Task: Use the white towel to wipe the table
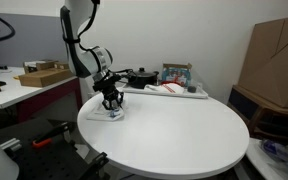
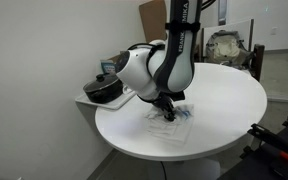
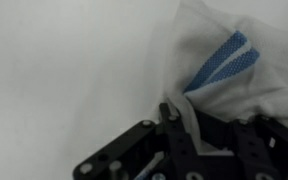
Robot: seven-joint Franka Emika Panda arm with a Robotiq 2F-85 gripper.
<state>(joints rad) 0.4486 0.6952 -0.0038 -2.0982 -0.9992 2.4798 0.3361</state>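
Observation:
Next, I let go of the white towel with my gripper on the bare middle of the round white table (image 1: 159, 113).
A white towel with blue stripes (image 3: 224, 70) lies on the round white table (image 1: 184, 135). It also shows in both exterior views, under the gripper (image 1: 110, 112) (image 2: 172, 128). My gripper (image 3: 189, 125) is shut on a fold of the towel and presses it down on the table near the edge. In an exterior view the gripper (image 1: 110, 100) sits at the table's near-left side. In an exterior view the gripper (image 2: 167, 108) is low over the towel, with the arm partly hiding it.
A black pot (image 1: 139, 77) (image 2: 106, 88) and other items (image 1: 176, 76) stand on a side surface next to the table. Cardboard boxes (image 1: 274, 55) are at the right. A workbench (image 1: 24, 85) is at the left.

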